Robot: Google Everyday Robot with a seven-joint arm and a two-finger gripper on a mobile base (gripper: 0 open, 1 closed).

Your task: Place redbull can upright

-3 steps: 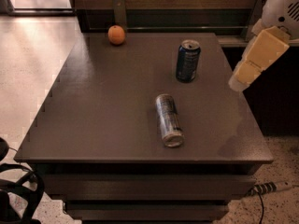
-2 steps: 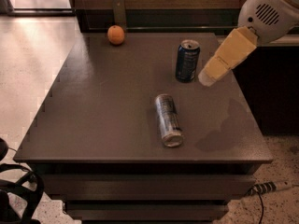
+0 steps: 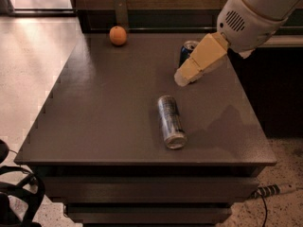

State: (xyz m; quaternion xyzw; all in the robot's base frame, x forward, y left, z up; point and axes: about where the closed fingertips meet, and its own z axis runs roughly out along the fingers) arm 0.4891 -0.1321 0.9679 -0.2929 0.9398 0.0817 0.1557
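Note:
The redbull can is lying down. My gripper goes to it next and closes around the can's back half (image 3: 169, 112), away from its shiny top.
The redbull can (image 3: 170, 121) is slim and silver-grey with dark markings. It lies on its side near the middle front of the dark table (image 3: 109, 103), its shiny top toward the front edge. My gripper (image 3: 182, 77) reaches in from the upper right, above the table, up and to the right of the lying can. It covers most of the shorter dark blue can (image 3: 187, 51), which stands upright behind it.
An orange (image 3: 118, 35) sits at the table's back left. A dark cabinet stands to the right of the table. A cable (image 3: 270, 191) lies on the speckled floor at the lower right. Black chair parts (image 3: 16, 193) show at the lower left.
My arm has swung left and forward from the table's right edge. The gripper now hangs over the table in front of the blue can. The cans and orange have not moved.

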